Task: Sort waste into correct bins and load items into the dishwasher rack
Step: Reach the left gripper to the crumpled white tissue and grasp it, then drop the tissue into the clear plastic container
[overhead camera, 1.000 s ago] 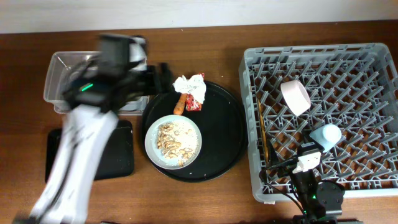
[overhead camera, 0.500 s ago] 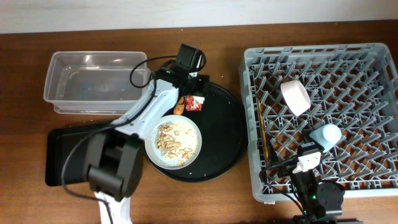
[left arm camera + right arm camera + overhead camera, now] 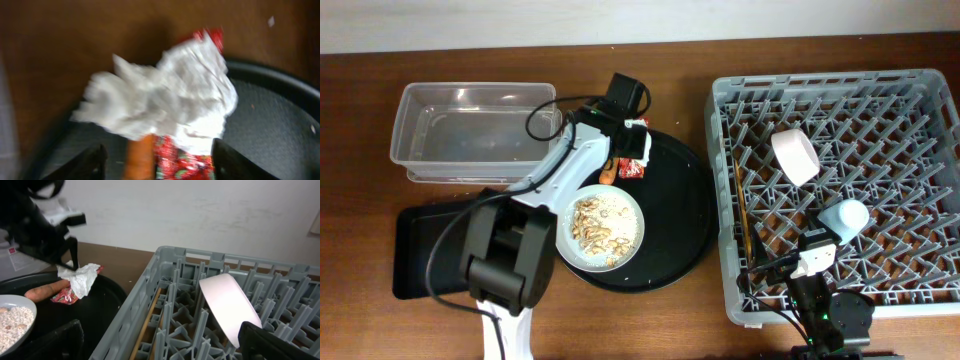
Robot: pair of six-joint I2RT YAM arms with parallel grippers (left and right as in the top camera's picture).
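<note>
Carrot and red wrapper sit between my left fingers; I'll pinch only the white tissue (image 3: 643, 150) for the clear tub first.
My left gripper (image 3: 632, 140) is open and low over the crumpled white tissue (image 3: 165, 100) at the back rim of the round black tray. Its fingers (image 3: 87, 162) stand either side of the tissue, the red wrapper (image 3: 182, 162) and the orange carrot piece (image 3: 140, 160). The wrapper (image 3: 632, 168) and carrot (image 3: 607, 172) also show from overhead. The plate (image 3: 599, 227) holds rice scraps. The rack (image 3: 840, 90) holds the bowl (image 3: 794, 155), the cup (image 3: 844, 217) and the chopsticks (image 3: 743, 220). My right gripper (image 3: 775, 268) is open and empty over the rack's front left.
The clear tub (image 3: 470, 130) stands at the back left, with the flat black tray (image 3: 420, 250) in front of it. The round black tray (image 3: 670, 240) lies between them and the rack. The left arm's cable loops over the tub's right end.
My left arm has swung right from over the clear tub to the tissue at the tray's back rim and now covers most of it. The right arm has not moved.
</note>
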